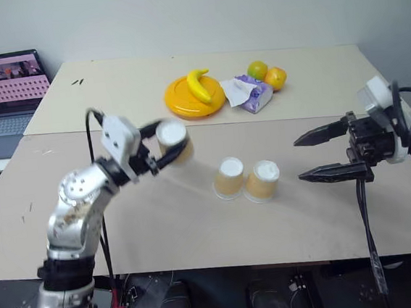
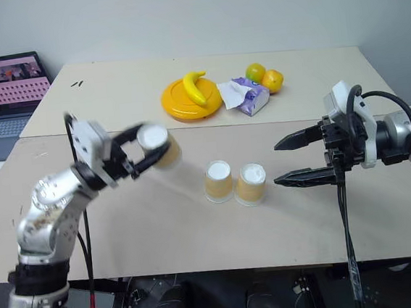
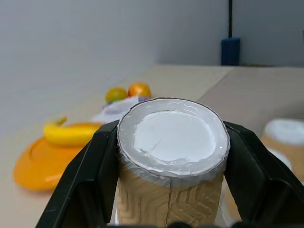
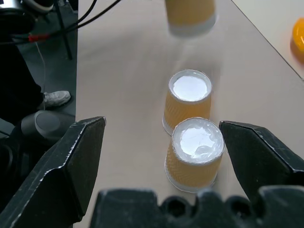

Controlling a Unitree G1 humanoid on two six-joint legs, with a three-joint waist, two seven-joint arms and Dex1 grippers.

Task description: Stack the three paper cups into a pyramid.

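Observation:
My left gripper should release the third paper cup across the white tops of the two standing cups (image 1: 248,170). That third cup now hangs in the air beside them.
Two paper cups stand upside down, side by side and touching, near the table's middle: one (image 1: 230,178) on the left, the other (image 1: 262,182) on the right. The third paper cup (image 1: 173,140) hangs in the air to their left, its white base tilted up and away from them. My left gripper (image 1: 168,146) is shut on this cup, a black finger on each side of its ribbed wall (image 3: 166,199). My right gripper (image 1: 298,161) stands open to the right of the pair, pointing at them, with nothing between its fingers. Its wrist view looks down on both standing cups (image 4: 189,99).
At the back of the table a yellow plate (image 1: 180,105) carries a banana (image 1: 199,85). Beside it lie a tissue pack (image 1: 252,95) and two oranges (image 1: 267,74). An open laptop (image 1: 6,89) sits at the far left on a side table.

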